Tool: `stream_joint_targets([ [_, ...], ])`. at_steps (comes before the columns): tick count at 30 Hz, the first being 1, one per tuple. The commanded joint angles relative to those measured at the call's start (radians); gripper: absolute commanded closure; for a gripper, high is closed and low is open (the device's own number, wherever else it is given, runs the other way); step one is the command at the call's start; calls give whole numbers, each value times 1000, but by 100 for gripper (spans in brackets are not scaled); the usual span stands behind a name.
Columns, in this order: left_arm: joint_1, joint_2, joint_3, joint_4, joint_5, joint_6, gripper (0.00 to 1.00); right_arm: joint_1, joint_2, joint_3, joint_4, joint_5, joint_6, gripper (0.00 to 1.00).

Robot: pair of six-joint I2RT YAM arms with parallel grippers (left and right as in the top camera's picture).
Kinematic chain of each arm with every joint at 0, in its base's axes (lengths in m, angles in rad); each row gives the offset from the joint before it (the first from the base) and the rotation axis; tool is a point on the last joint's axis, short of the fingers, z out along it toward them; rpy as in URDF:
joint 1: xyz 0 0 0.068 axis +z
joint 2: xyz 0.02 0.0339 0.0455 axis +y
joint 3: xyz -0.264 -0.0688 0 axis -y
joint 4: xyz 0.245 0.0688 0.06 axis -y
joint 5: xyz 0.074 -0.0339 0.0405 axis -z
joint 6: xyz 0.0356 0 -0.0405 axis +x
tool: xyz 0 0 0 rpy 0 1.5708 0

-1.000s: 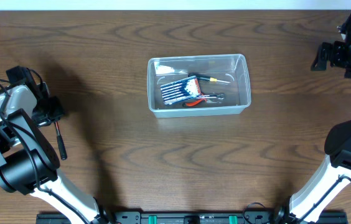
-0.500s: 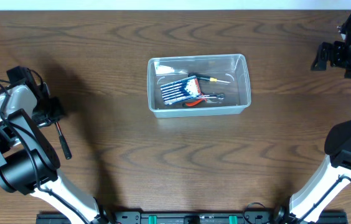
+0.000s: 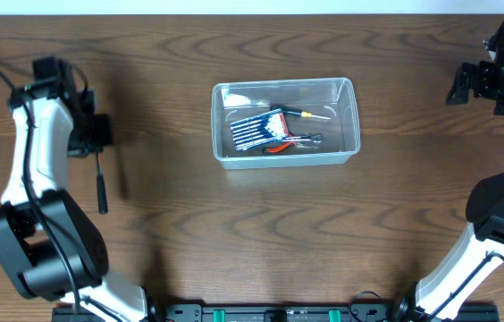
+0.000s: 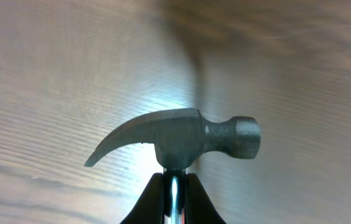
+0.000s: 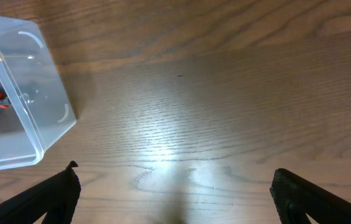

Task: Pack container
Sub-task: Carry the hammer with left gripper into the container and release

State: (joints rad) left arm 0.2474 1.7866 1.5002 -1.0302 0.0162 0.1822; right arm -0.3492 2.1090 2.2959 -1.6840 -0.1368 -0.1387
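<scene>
My left gripper should release the hammer, which now hangs beside the bin, inside the bin (image 3: 281,156), between the red-handled pliers and the front side of the bin.
The container (image 3: 285,84) is a clear plastic bin at the table's middle; in the right wrist view its corner (image 5: 23,93) shows at the left. Inside lie a blue striped case (image 3: 254,131), a screwdriver (image 3: 310,114) and red-handled pliers (image 3: 289,144). My left gripper (image 3: 94,143) hangs left of the bin, shut on a hammer whose black handle (image 3: 102,190) points toward the table's front. In the left wrist view the grey claw head (image 4: 182,135) stands just past my gripper (image 4: 174,190), which clamps the shiny neck. My right gripper (image 5: 175,186) is open and holds nothing, at the far right (image 3: 466,82).
Brown wood table (image 3: 234,241) all round. The left arm's base (image 3: 172,312) stands at the front left and the right arm's base (image 3: 502,215) at the front right. The hammer hangs over bare wood.
My left arm has swung up and to the right, carrying the hammer with it; the handle has shifted right and toward the bin's side. The right arm has not moved.
</scene>
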Motion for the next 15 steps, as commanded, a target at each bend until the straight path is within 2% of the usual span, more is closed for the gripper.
stream_joint_targets([
  [1,-107,-61,116,-58,34,114,94,1,7,-2,-4,6,11,1],
  [4,-225,-84,193,-62,60,201,94,1,7,-2,-6,6,11,1],
  [9,-442,-86,219,69,116,381,94,1,7,-2,-10,6,11,1],
  [15,-674,-20,219,197,116,569,94,1,7,-2,-11,6,11,1],
])
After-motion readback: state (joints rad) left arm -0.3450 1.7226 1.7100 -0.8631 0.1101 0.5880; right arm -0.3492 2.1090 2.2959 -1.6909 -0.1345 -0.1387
